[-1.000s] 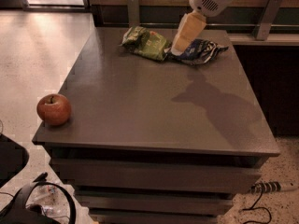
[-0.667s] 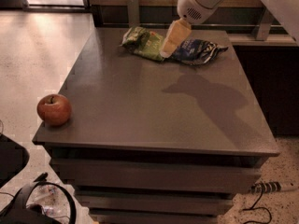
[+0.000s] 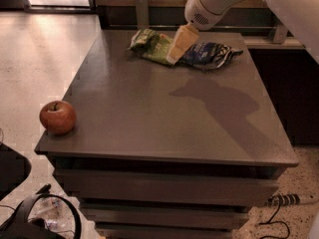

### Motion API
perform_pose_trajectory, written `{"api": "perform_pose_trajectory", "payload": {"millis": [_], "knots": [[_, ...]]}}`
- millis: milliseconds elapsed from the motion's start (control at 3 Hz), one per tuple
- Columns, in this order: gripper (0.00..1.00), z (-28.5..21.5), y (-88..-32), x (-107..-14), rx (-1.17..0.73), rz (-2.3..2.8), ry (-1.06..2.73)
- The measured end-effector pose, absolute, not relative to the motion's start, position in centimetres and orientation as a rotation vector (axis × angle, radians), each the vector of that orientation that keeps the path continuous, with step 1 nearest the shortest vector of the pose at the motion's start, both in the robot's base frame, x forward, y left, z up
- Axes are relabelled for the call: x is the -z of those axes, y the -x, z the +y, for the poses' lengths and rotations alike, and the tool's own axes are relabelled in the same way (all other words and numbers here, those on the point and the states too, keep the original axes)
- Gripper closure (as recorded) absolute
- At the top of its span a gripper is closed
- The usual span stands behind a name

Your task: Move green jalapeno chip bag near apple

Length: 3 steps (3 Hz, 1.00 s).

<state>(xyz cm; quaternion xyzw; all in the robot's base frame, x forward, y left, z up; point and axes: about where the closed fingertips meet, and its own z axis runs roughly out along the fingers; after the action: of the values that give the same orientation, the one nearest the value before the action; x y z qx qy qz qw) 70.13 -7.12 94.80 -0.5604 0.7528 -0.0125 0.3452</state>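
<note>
The green jalapeno chip bag has its middle (image 3: 152, 48) clear of the dark blue-and-white chip bag. My gripper goes there next and closes.
The green jalapeno chip bag (image 3: 152, 45) lies at the far side of the grey table (image 3: 164, 128), left of a dark blue-and-white chip bag (image 3: 209, 55). The apple (image 3: 58, 117) stands at the table's near left corner, far from the green bag. My gripper (image 3: 175, 50) hangs from the white arm at the top and sits over the right end of the green bag, between the two bags. Its cream fingers (image 3: 180, 42) point down and left.
The table's far edge meets a dark counter and a wall. Light tiled floor (image 3: 40, 63) lies to the left. Cables and a power strip (image 3: 284, 200) lie on the floor at the lower right, and dark gear (image 3: 30, 218) at the lower left.
The gripper has moved left, from over the blue bag to the right end of the green bag. The bags and the apple have not moved.
</note>
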Motion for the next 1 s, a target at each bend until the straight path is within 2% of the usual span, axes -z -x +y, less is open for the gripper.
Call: {"api": "perform_pose_trajectory", "payload": {"millis": [1000], "knots": [[0.0,-1.9,-78.1,-88.0,-0.151,1.92,1.375]]}}
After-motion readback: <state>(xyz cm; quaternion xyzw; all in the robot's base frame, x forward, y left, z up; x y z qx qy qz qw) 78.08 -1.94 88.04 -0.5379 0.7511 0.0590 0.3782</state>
